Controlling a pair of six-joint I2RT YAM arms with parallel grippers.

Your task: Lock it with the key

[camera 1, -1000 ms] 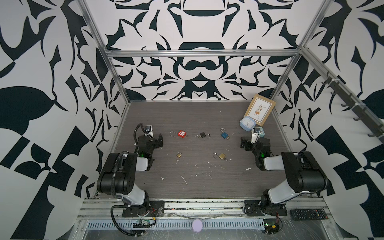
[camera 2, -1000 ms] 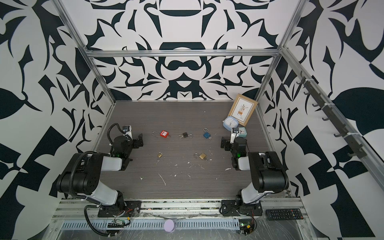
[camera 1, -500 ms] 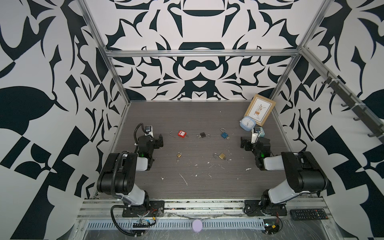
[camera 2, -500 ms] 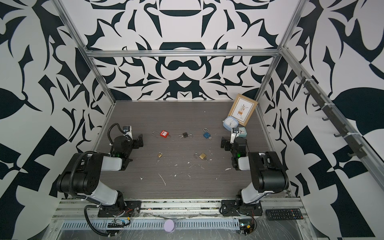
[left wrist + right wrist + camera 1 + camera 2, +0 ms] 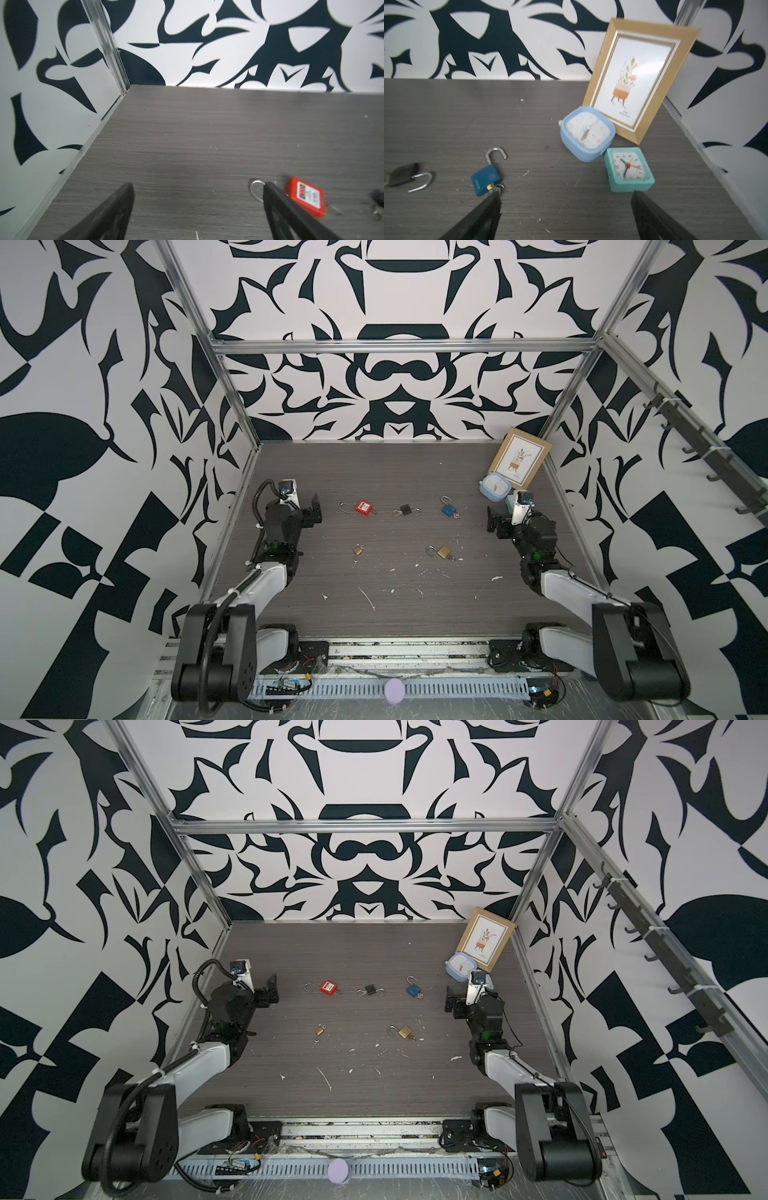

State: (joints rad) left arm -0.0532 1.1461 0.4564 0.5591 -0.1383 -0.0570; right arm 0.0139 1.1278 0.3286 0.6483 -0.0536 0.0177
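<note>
The red padlock is next for my left gripper, which should go and grab the padlock's labelled body [image 5: 365,508] [image 5: 307,198], leaving its open shackle free.
Several padlocks lie on the grey table with their shackles swung open: a red one [image 5: 364,507], a black one [image 5: 405,510], a blue one [image 5: 449,510], a small brass one [image 5: 358,549] and a larger brass one [image 5: 444,551]. A key [image 5: 497,188] sticks out of the blue padlock [image 5: 485,179]. My left gripper [image 5: 308,512] hovers open just left of the red padlock [image 5: 305,196], nothing between its fingers. On the right, my right gripper [image 5: 496,519] is open and empty, between the blue padlock and the teal clock.
A light blue clock [image 5: 586,133], a teal clock [image 5: 629,169] and a wooden picture frame [image 5: 639,76] stand in the back right corner. Patterned walls close in the table on three sides. White flecks dot the table [image 5: 395,614].
</note>
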